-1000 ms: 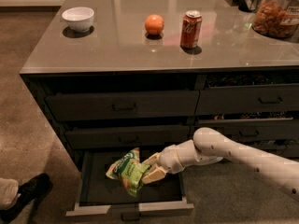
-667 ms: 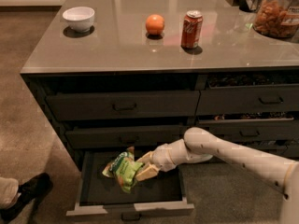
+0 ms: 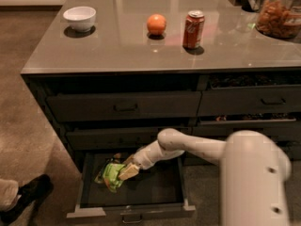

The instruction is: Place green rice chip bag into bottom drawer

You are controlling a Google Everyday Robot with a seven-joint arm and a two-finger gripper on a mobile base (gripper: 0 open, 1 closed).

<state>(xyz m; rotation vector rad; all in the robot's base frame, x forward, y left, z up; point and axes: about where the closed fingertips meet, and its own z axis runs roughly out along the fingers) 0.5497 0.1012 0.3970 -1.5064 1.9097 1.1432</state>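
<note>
I need to release the green rice chip bag, now crumpled at the open bottom drawer, from my gripper on the bottom drawer's inside [image 3: 114, 178], over toward the side that is nearest to the dark shoe.
The green rice chip bag [image 3: 109, 174] lies crumpled at the left of the open bottom drawer [image 3: 129, 210], low in the camera view. My gripper [image 3: 125, 170] reaches down into the drawer from the right and is shut on the bag's right side. The white arm [image 3: 197, 147] runs from the lower right across the drawer front. The drawer's flat dark floor shows to the right of the bag.
On the grey counter [image 3: 141, 51] stand a white bowl [image 3: 79, 18], an orange [image 3: 156, 24], a red soda can [image 3: 193, 29] and a jar of snacks [image 3: 280, 13]. Closed drawers [image 3: 122, 106] sit above. A dark shoe [image 3: 28, 194] is on the floor at the left.
My gripper has carried the bag left and lower, down into the drawer. The arm's near part now fills the lower right of the view.
</note>
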